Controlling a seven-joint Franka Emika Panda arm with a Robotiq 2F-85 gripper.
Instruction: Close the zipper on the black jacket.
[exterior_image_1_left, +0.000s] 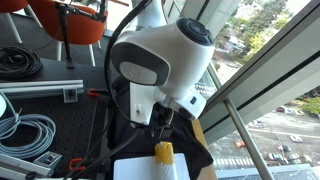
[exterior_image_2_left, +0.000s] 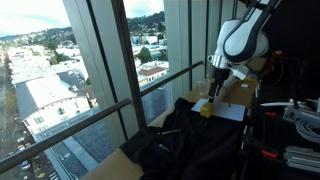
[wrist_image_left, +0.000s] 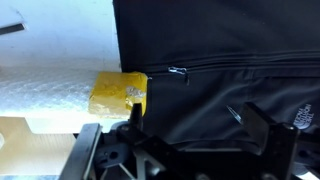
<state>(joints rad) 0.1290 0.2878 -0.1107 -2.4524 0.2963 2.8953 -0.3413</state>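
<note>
The zipper's small metal pull (exterior_image_1_left: 155, 136) (wrist_image_left: 184, 75), at the black jacket's edge beside the yellow end of the bubble-wrapped roll, will be gripped by my gripper.
The black jacket (wrist_image_left: 230, 40) lies spread on the table and fills the right of the wrist view. It also shows in both exterior views (exterior_image_1_left: 188, 150) (exterior_image_2_left: 180, 140). The zipper (wrist_image_left: 250, 68) runs as a thin dark line across the fabric, and its small metal pull (wrist_image_left: 178, 71) sits near the jacket's edge. A pale chest-pocket pull (wrist_image_left: 235, 115) and a white logo (wrist_image_left: 300, 121) lie lower down. My gripper (wrist_image_left: 197, 112) is open and empty, hovering well above the fabric below the zipper line. It also shows in both exterior views (exterior_image_1_left: 165, 118) (exterior_image_2_left: 214, 72).
A bubble-wrapped roll with a yellow taped end lies on a white sheet (wrist_image_left: 50, 50) beside the jacket's edge. Window glass and a metal rail (exterior_image_1_left: 250, 130) border the table. Grey cable coils (exterior_image_1_left: 30, 130), black cables (exterior_image_1_left: 18, 62) and an orange chair (exterior_image_1_left: 75, 20) stand beyond.
</note>
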